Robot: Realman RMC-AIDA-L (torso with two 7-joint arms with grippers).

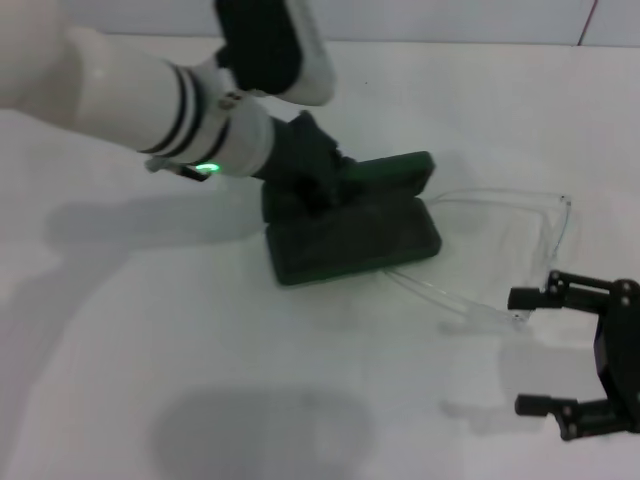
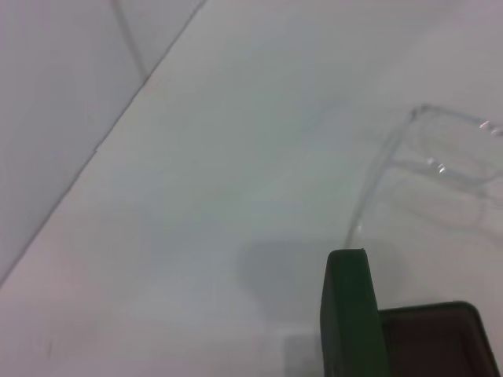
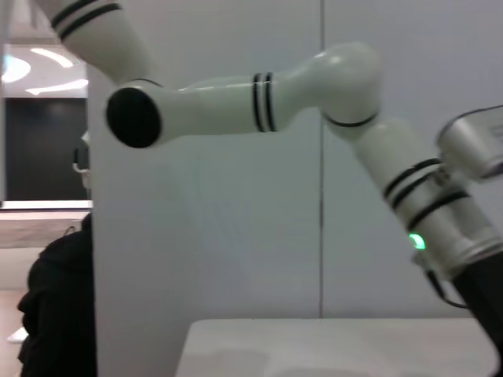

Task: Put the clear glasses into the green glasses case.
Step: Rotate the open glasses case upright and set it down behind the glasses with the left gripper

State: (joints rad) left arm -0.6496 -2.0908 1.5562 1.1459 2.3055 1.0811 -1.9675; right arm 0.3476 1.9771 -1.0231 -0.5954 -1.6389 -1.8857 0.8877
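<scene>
Next, my left gripper opens and releases the green glasses case on the white table (image 1: 401, 240), close behind the thin arms of the clear glasses.
The green glasses case (image 1: 355, 240) lies open in the middle of the white table, its lid (image 1: 388, 172) raised at the far side. My left gripper (image 1: 305, 165) holds the case by its left rear edge, and its fingers are hidden. The left wrist view shows the lid's edge (image 2: 346, 314) and the dark lining (image 2: 436, 342). The clear glasses (image 1: 545, 245) lie just right of the case, one thin arm reaching toward the case's front corner; the left wrist view also shows the glasses (image 2: 440, 169). My right gripper (image 1: 530, 350) is open, low at the front right, just short of the glasses.
The white table (image 1: 200, 350) meets a pale wall (image 1: 450, 20) at the back. In the right wrist view, the left arm (image 3: 354, 86) spans a grey wall above the table's edge (image 3: 330, 330), with a dark shape (image 3: 55, 306) at the side.
</scene>
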